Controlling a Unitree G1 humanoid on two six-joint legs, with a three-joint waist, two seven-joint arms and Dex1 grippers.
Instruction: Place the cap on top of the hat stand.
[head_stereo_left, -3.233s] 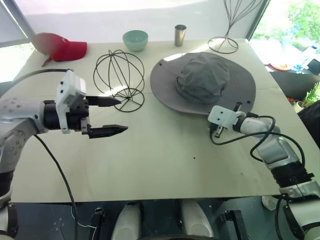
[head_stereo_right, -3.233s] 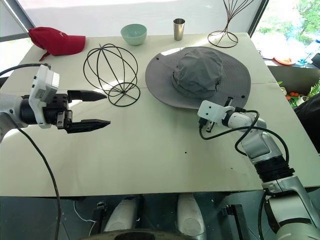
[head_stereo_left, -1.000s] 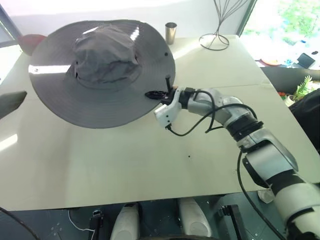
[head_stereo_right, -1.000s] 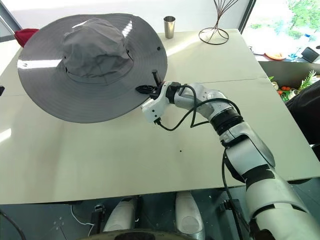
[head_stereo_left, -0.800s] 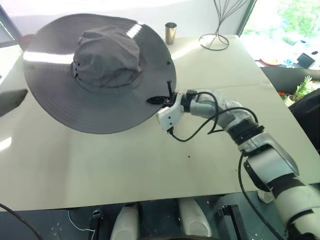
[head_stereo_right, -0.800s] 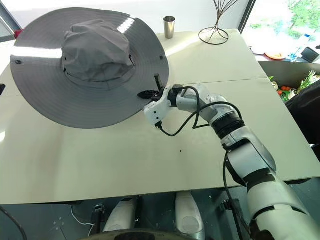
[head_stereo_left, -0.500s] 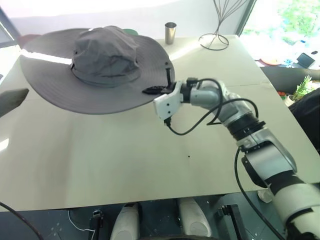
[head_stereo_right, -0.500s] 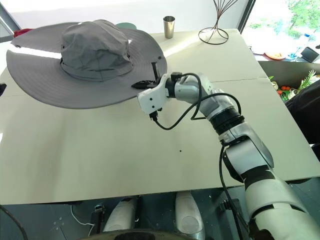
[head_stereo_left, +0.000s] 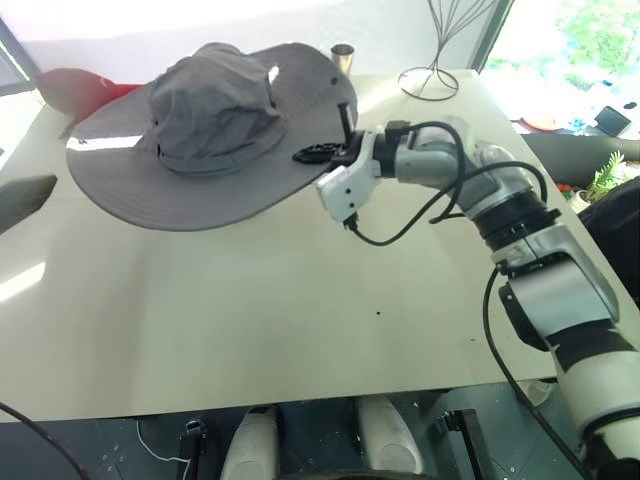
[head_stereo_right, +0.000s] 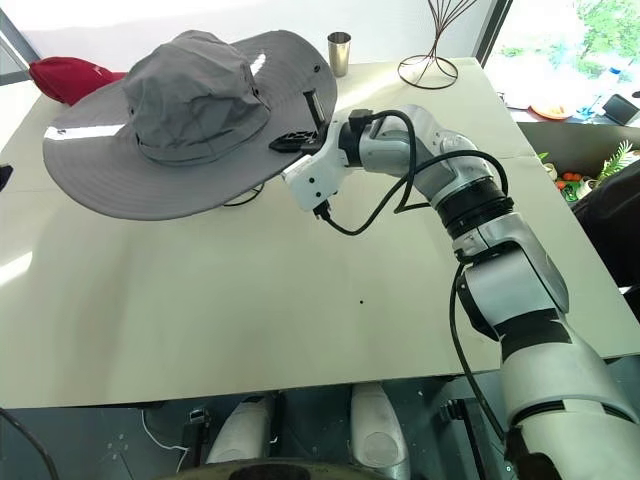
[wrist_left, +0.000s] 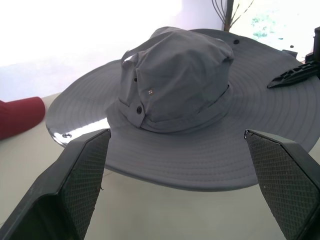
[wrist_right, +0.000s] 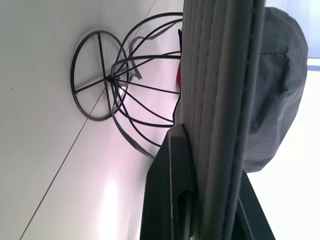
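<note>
The cap slants over the hat stand, its brim held up by my right gripper; I will open, let it settle, then grip the brim nearby (head_stereo_left: 309, 122).
The cap (head_stereo_left: 215, 110), a grey wide-brimmed hat, hangs tilted above the back left of the table. My right gripper (head_stereo_left: 335, 150) is shut on its brim (wrist_right: 220, 75) at the right side. Under the brim stands the hat stand (wrist_right: 125, 90), a dark wire globe on a round wire base, mostly hidden by the cap in the eye views. Whether the cap touches it I cannot tell. My left gripper (wrist_left: 175, 135) is open at the left, level, pointing at the cap's crown (wrist_left: 175, 75), with its fingers (wrist_left: 75, 185) apart from it.
A red peaked cap (head_stereo_right: 65, 75) lies at the back left corner. A metal cup (head_stereo_right: 339, 52) and a taller wire stand (head_stereo_right: 430, 60) are at the back edge. The pale table (head_stereo_left: 250, 320) stretches bare toward me.
My right gripper has lifted the grey cap slightly higher, above the wire globe, and its brim has tilted. Earlier it was already held in my right gripper above the back left of the table.
</note>
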